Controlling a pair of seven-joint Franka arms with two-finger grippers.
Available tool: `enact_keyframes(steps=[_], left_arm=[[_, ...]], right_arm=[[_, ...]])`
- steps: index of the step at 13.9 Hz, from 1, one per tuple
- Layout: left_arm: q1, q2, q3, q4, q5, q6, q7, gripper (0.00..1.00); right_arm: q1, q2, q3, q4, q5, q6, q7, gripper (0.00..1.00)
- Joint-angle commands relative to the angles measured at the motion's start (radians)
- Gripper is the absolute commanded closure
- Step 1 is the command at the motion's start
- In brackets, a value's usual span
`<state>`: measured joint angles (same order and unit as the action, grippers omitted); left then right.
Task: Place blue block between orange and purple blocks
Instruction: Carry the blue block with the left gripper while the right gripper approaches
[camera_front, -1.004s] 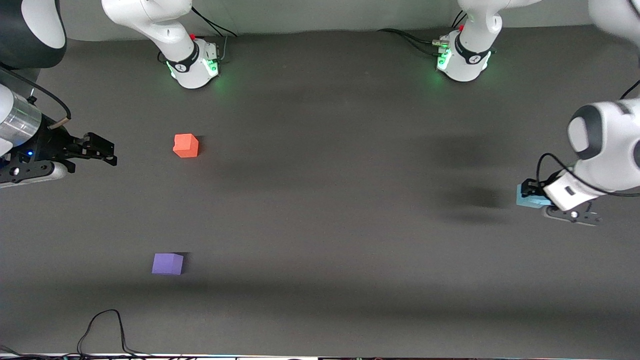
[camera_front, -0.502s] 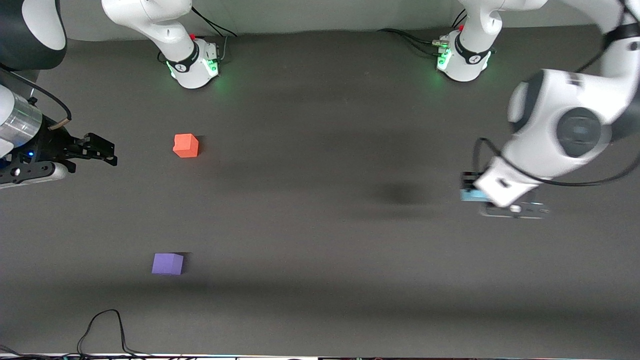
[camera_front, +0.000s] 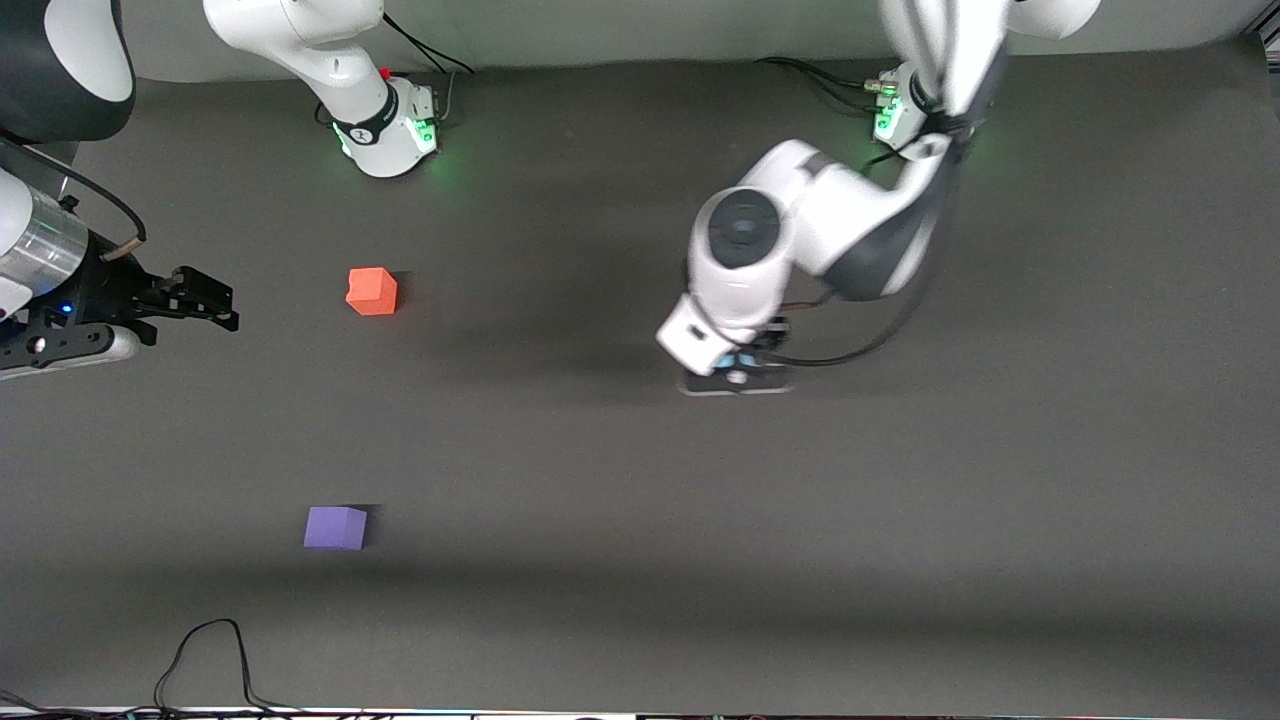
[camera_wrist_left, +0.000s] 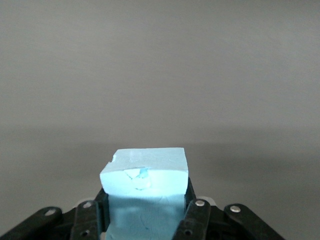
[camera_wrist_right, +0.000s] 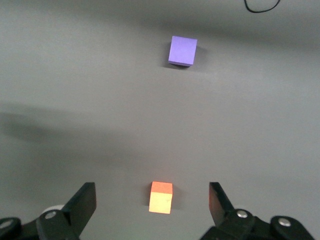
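Next, my left gripper lets go of the light blue block on the open mat (camera_front: 623, 360) beside its wrist, toward the orange block.
My left gripper (camera_front: 735, 368) is shut on the light blue block (camera_wrist_left: 145, 182) and holds it in the air over the middle of the table. In the front view only a sliver of blue (camera_front: 722, 361) shows under the wrist. The orange block (camera_front: 372, 291) sits toward the right arm's end. The purple block (camera_front: 336, 528) sits nearer the front camera than the orange one. My right gripper (camera_front: 208, 305) is open and empty, waiting at the right arm's end. Its wrist view shows the orange block (camera_wrist_right: 161, 197) far off between the fingers and the purple block (camera_wrist_right: 183, 50).
Dark grey table mat (camera_front: 600, 500). The two arm bases (camera_front: 385, 125) (camera_front: 925, 120) stand along the edge farthest from the front camera. A black cable (camera_front: 210, 645) loops at the edge nearest the camera, by the right arm's end.
My left arm has swung from its own end of the table to over the middle, carrying the blue block. The right arm and the orange and purple blocks have not moved.
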<state>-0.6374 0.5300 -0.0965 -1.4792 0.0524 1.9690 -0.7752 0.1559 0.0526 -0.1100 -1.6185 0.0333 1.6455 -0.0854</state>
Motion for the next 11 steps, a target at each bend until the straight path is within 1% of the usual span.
enact_keyframes(steps=[1, 3, 5, 7, 9, 10, 11], left_arm=[[-0.103, 0.122, 0.024, 0.072, 0.035, 0.091, -0.113, 0.66], [-0.171, 0.201, 0.026, 0.109, 0.088, 0.152, -0.214, 0.66], [-0.205, 0.280, 0.026, 0.167, 0.129, 0.169, -0.271, 0.66], [-0.222, 0.323, 0.027, 0.181, 0.130, 0.172, -0.271, 0.66], [-0.235, 0.347, 0.026, 0.180, 0.130, 0.214, -0.273, 0.65], [-0.237, 0.361, 0.026, 0.180, 0.130, 0.221, -0.273, 0.63], [-0.235, 0.366, 0.026, 0.180, 0.130, 0.235, -0.269, 0.52]], right_arm=[[0.008, -0.025, -0.007, -0.049, 0.031, 0.028, 0.012, 0.00], [0.017, -0.033, -0.004, -0.095, 0.043, 0.068, 0.016, 0.00], [0.053, -0.039, -0.004, -0.132, 0.049, 0.102, 0.028, 0.00], [0.097, -0.039, -0.002, -0.144, 0.053, 0.112, 0.120, 0.00], [0.152, -0.027, -0.002, -0.144, 0.053, 0.123, 0.151, 0.00], [0.178, -0.022, 0.000, -0.144, 0.053, 0.131, 0.186, 0.00], [0.210, -0.016, -0.002, -0.143, 0.053, 0.143, 0.229, 0.00]])
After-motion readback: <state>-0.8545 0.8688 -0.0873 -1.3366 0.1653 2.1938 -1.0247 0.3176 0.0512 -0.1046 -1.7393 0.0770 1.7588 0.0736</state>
